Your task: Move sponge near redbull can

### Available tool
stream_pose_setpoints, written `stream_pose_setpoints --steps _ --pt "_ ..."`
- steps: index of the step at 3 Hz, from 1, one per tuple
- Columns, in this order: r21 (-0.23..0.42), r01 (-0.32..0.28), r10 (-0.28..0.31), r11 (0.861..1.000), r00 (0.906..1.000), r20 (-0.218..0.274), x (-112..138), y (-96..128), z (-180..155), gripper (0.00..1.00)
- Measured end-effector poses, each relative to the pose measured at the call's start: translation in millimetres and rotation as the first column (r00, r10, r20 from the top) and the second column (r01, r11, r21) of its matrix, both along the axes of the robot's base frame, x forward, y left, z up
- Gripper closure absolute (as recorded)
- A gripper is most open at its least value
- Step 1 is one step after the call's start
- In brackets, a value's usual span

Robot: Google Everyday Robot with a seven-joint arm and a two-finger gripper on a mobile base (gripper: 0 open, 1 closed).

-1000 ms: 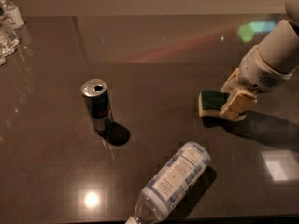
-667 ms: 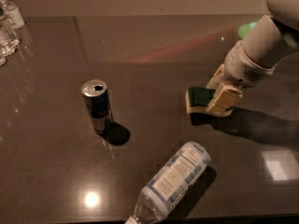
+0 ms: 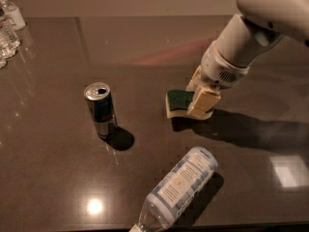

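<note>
My gripper is going to let go of the sponge, now at the table's middle, on the dark table [image 3: 152, 119], next to the redbull can and behind the bottle that is lying down.
The sponge [image 3: 177, 102], dark green on top over pale yellow foam, sits at the middle of the dark table [image 3: 58, 178]. My gripper [image 3: 199, 94] is shut on its right end, with the cream padded fingers [image 3: 203, 102] on either side of it. The white arm reaches in from the upper right. The redbull can [image 3: 100, 109] stands upright to the left of the sponge, a little more than a can-length away, its open silver top showing.
A clear plastic water bottle [image 3: 179, 189] with a white-blue label lies on its side near the front edge. More clear bottles [image 3: 8, 23] stand at the far left corner. The arm's shadow falls to the right of the sponge.
My gripper has moved left across the table with the sponge in it, closing much of the gap to the redbull can. The can and the lying bottle have not moved.
</note>
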State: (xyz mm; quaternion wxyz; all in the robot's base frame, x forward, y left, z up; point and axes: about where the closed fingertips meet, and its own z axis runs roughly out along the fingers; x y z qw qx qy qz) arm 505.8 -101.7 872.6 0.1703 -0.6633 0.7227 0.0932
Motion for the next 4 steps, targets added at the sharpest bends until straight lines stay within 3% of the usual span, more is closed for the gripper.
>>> stream_pose_setpoints --steps 2,4 --pt "-0.001 -0.04 0.04 0.999 0.999 -0.018 -11 51 -15 1.0" --pt "-0.024 -0.063 0.062 0.998 0.9977 -0.026 -19 82 -21 1.0"
